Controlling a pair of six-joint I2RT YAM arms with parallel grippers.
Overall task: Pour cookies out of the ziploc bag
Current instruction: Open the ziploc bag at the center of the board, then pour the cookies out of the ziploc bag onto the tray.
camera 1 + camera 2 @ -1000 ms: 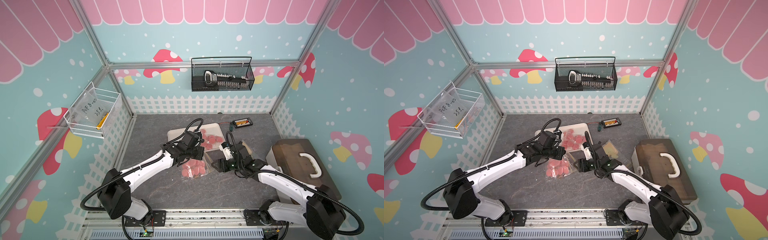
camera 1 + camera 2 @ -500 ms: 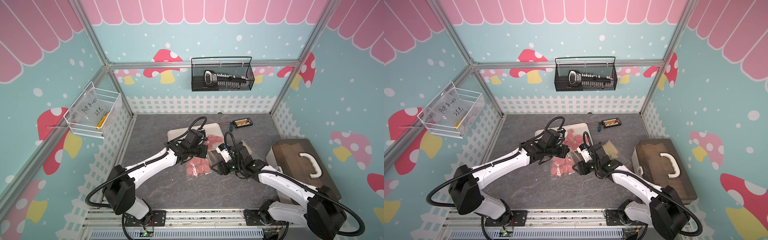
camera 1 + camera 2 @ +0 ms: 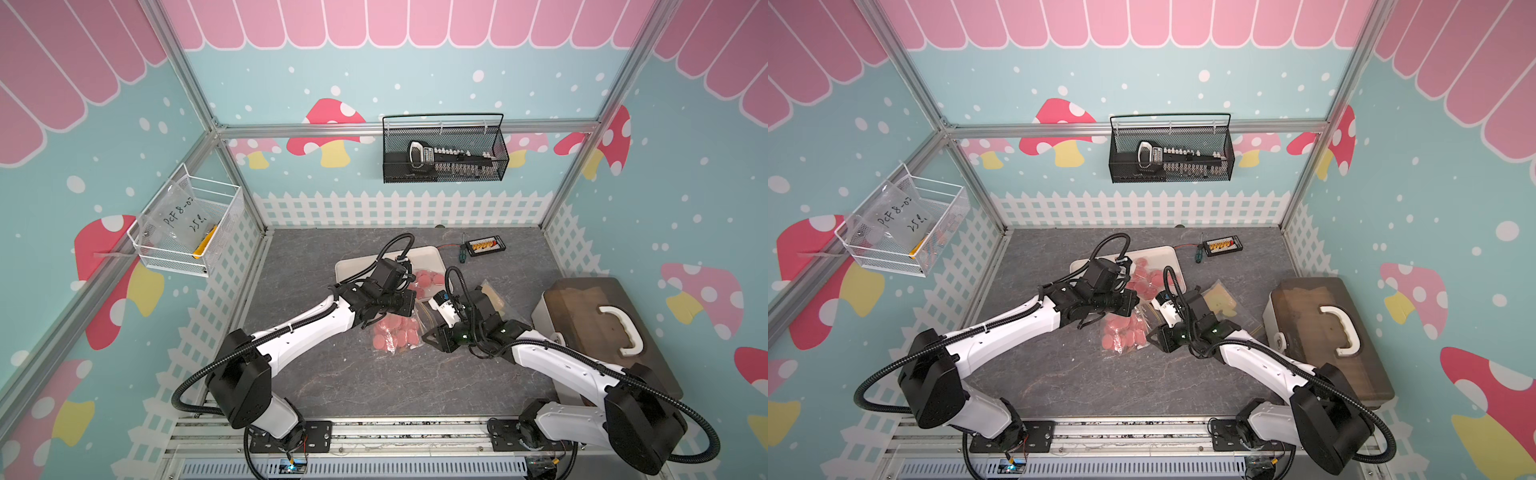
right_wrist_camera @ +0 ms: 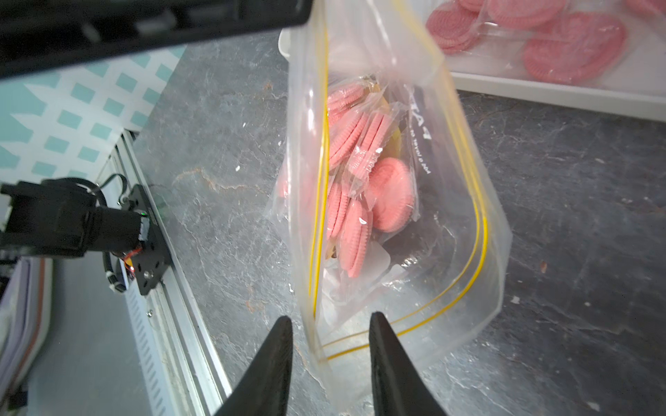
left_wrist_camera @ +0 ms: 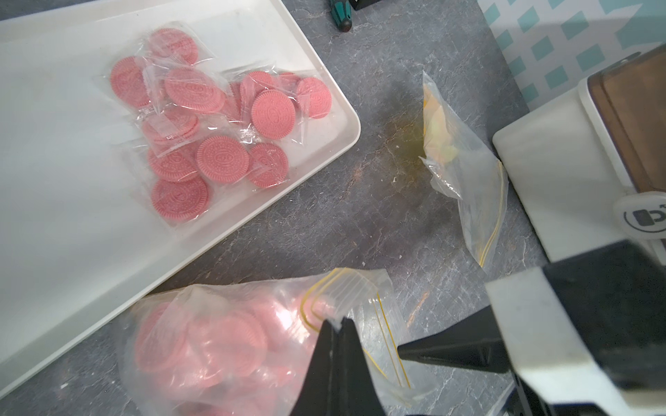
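Note:
I need to let go of the bag's rim with my left gripper and take the bag's bottom corner [image 3: 375,348], because both my grippers are at the bag's opening and the cookies are at its closed end.
The ziploc bag [image 3: 392,332] [image 4: 378,180] rests on the grey table, near the white tray [image 3: 353,266] [image 5: 54,144]. Several pink cookies [image 4: 360,187] are still inside it, and several wrapped cookies [image 5: 223,158] lie on the tray. My left gripper [image 5: 337,324] [image 3: 411,308] is shut, pinching the bag's rim by the yellow zip line. My right gripper [image 4: 329,324] [image 3: 428,338] is open, with the opposite edge of the bag's mouth standing between its fingers; the plastic is not pinched. The bag's mouth gapes towards the right wrist camera.
A second clear bag [image 3: 494,297] [image 5: 454,151] with yellowish contents lies right of the tray. A brown-lidded box [image 3: 594,328] with a white handle stands at the right. A screwdriver and a small black board [image 3: 484,246] lie at the back.
My right gripper's jaws have narrowed around the bag's edge. My left gripper has shifted a little to the right, taking the bag's rim with it.

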